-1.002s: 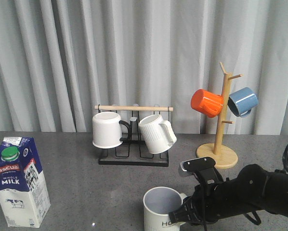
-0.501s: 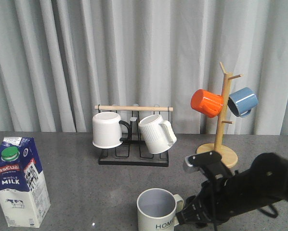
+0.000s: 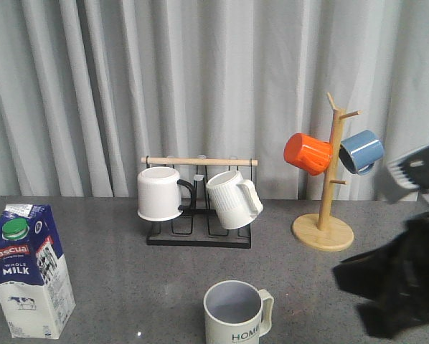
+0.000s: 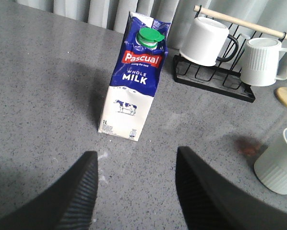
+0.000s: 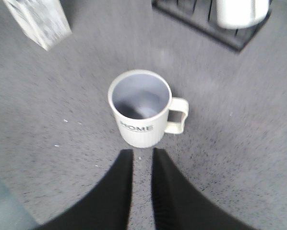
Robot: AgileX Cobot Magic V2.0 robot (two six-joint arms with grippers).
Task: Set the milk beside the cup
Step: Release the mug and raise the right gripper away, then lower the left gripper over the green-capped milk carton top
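The milk has a blue top (image 3: pixel 29 228) (image 4: pixel 146 44). My left gripper should close on it at the height of the milk's green cap.
The milk (image 3: pixel 29 272), a blue-and-white carton with a green cap, stands upright at the front left of the table; it also shows in the left wrist view (image 4: pixel 134 91). The cup (image 3: pixel 234 312), cream with "HOME" lettering, stands upright at the front centre, handle to the right. My left gripper (image 4: pixel 136 153) is about half open and empty, a short way back from the milk. My right gripper (image 5: pixel 142 152) is empty with only a narrow gap between its jaws, drawn back from the cup (image 5: pixel 141 108). My right arm (image 3: pixel 401 287) is a blurred dark mass at the right.
A black rack (image 3: pixel 198 233) with a wooden bar holds a plain white mug (image 3: pixel 159 192) and a ribbed white mug (image 3: pixel 232 199) at the back centre. A wooden mug tree (image 3: pixel 323 231) carries an orange mug (image 3: pixel 308 153) and a blue mug (image 3: pixel 361 150) at the back right.
My right gripper has let go of the cup and my right arm has pulled back to the right and up. The cup now stands free, a little left of where it was.
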